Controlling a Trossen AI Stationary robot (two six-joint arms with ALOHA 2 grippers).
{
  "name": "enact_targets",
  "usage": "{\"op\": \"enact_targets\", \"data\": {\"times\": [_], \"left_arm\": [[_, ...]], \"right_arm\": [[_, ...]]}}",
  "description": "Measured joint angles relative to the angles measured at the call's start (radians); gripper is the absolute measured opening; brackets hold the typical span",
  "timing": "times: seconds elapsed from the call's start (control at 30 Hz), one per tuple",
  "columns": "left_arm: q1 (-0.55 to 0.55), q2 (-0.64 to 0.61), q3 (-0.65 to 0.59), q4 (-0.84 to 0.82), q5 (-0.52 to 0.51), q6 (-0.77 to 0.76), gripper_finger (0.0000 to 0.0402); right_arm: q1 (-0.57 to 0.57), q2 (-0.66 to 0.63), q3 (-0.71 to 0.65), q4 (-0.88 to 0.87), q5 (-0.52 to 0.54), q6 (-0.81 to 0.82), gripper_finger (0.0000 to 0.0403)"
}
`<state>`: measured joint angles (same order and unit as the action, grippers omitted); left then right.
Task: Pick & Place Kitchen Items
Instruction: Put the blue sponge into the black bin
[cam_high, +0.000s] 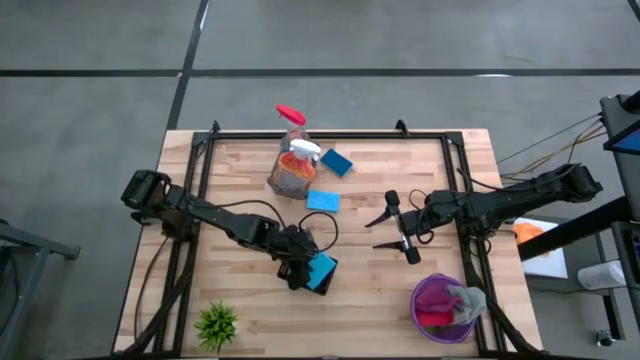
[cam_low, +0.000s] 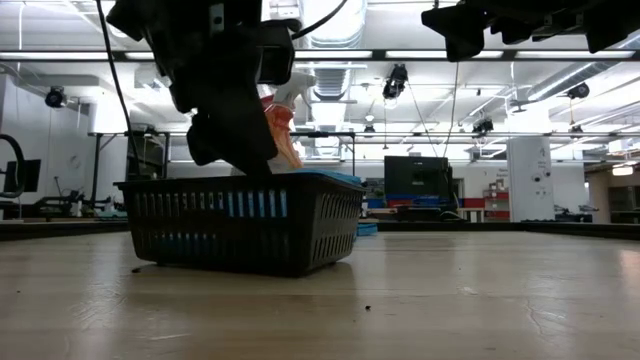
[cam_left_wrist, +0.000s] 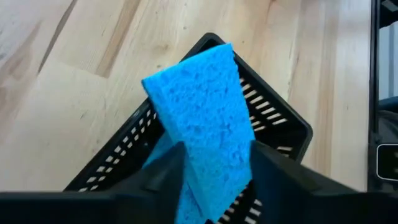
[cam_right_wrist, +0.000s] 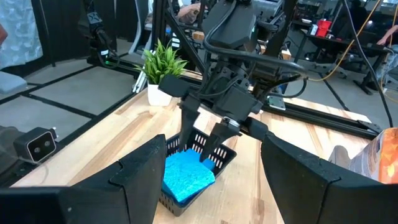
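My left gripper is facing a blue sponge whose far end slants over the basket's rim, so it should pinch the sponge's near part (cam_left_wrist: 216, 171), lift it and lay it square inside.
My left gripper (cam_high: 303, 268) is open just above a blue sponge (cam_left_wrist: 202, 127) in a small black slotted basket (cam_low: 240, 228) at the middle of the table's near half. The sponge and basket also show in the right wrist view (cam_right_wrist: 185, 177). Two more blue sponges (cam_high: 337, 161) (cam_high: 322, 201) lie flat on the table by an orange spray bottle with a white trigger (cam_high: 292, 172) and a clear one with a red trigger (cam_high: 291, 118). My right gripper (cam_high: 385, 232) is open and empty, right of centre. My left gripper is empty, its two fingers apart over the sponge (cam_left_wrist: 186, 180) near one end. The fingers (cam_right_wrist: 186, 134) come from above, pointing down. The sponge slants up beyond the fingertips, its upper end (cam_right_wrist: 186, 186) over the basket's rim.
A purple bowl (cam_high: 428, 298) holding magenta, red and grey cloths stands at the near right. A small spiky green plant (cam_high: 217, 323) stands at the near left. Black rails (cam_high: 200, 160) run along the table's left, far and right sides.
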<state>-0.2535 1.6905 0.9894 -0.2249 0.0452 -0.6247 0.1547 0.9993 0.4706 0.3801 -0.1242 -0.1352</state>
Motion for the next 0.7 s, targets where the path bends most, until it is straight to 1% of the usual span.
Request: {"op": "enact_targets", "data": {"times": [0.07,0.13,0.2,0.3,0.4,0.5,0.6,0.7], "left_arm": [[0.000,0.004,0.000,0.000,0.000,0.000,0.0213],[0.001,0.010,0.000,-0.005,0.000,-0.003,0.0239],[0.002,0.017,-0.007,0.004,0.000,-0.004,0.0255],[0.006,0.020,-0.013,0.004,0.000,-0.015,0.0262],[0.008,0.020,-0.013,-0.001,-0.018,-0.022,0.0261],[0.008,0.020,-0.013,-0.004,-0.020,-0.022,0.0247],[0.007,0.028,-0.013,-0.004,-0.022,-0.022,0.0222],[0.007,0.044,-0.013,-0.005,-0.022,-0.022,0.0187]], "right_arm": [[0.000,0.000,0.000,0.000,0.000,0.000,0.0254],[0.000,0.000,0.000,0.000,0.000,0.000,0.0254],[0.000,0.000,0.000,0.000,0.000,0.000,0.0254],[0.000,0.000,-0.001,0.000,0.000,0.000,0.0254],[0.000,0.000,-0.002,-0.001,0.003,0.000,0.0254],[0.000,0.000,-0.002,0.000,0.005,0.000,0.0254],[0.000,0.000,-0.002,0.000,0.008,0.000,0.0254],[0.000,0.000,-0.002,0.000,0.008,0.000,0.0254]]}}
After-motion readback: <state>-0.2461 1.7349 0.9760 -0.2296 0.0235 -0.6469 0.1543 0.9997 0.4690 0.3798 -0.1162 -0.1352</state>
